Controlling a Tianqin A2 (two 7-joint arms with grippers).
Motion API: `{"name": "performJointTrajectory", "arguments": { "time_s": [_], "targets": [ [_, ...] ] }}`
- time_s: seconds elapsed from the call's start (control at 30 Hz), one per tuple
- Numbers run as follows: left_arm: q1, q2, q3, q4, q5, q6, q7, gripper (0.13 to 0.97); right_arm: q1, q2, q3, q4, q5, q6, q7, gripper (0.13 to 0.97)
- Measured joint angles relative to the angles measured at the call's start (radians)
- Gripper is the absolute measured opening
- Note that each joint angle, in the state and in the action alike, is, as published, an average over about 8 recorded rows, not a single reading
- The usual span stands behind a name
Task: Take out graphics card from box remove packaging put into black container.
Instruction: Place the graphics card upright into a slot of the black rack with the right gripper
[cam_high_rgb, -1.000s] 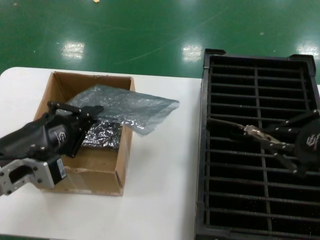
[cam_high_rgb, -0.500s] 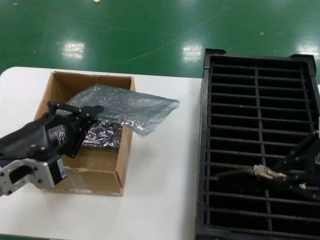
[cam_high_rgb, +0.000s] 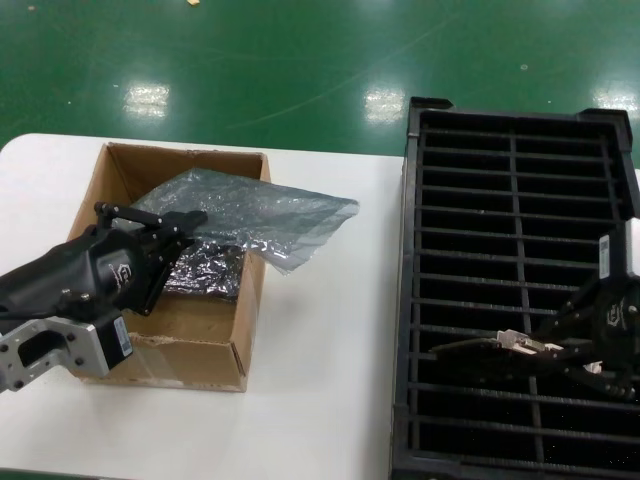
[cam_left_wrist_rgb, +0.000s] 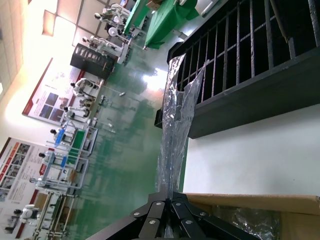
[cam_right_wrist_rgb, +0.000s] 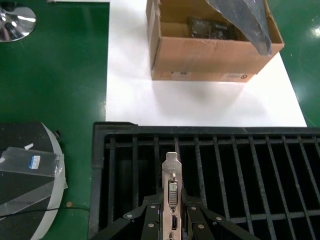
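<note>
The robot's right gripper will release the graphics card, now held upright over the black container's near slots, in a narrow slot (cam_high_rgb: 480, 359) (cam_right_wrist_rgb: 168, 200) toward the near end of the black container.
My left gripper (cam_high_rgb: 188, 222) hovers over the brown box (cam_high_rgb: 200, 345) and is shut on a corner of the grey crinkly packaging (cam_high_rgb: 262, 215). The limp bag reaches out past the box's right wall. In the left wrist view the packaging (cam_left_wrist_rgb: 175, 125) hangs out from the left gripper (cam_left_wrist_rgb: 170, 199). My right gripper (cam_high_rgb: 555, 350) is shut on the graphics card (cam_high_rgb: 510, 342), held upright over the near slots of the black container (cam_high_rgb: 405, 300). The right wrist view shows the graphics card's silver bracket (cam_right_wrist_rgb: 171, 182) between the fingers of the right gripper (cam_right_wrist_rgb: 171, 210), above the black container (cam_right_wrist_rgb: 125, 134).
Inside the box lies another shiny silver packet (cam_high_rgb: 205, 270). The box and the container stand on a white table (cam_high_rgb: 320, 380) with bare surface between them. Green floor lies beyond. A round grey stand (cam_right_wrist_rgb: 25, 170) sits on the floor beside the container.
My right gripper has carried the graphics card from the container's middle rows toward its near end. The left gripper and the packaging have not moved.
</note>
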Motion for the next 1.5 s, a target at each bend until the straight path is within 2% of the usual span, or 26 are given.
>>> {"name": "performJointTrajectory", "arguments": {
  "time_s": [0.77,1.5],
  "targets": [
    [0.0,0.0,0.0,0.0,0.0,0.0,0.0,0.14,0.032,-0.072,-0.053,-0.131,-0.115,-0.005,-0.014,0.187],
    [0.0,0.0,0.0,0.0,0.0,0.0,0.0,0.14,0.09,-0.108,-0.182,-0.136,-0.146,-0.006,-0.003,0.187]
  ]
}}
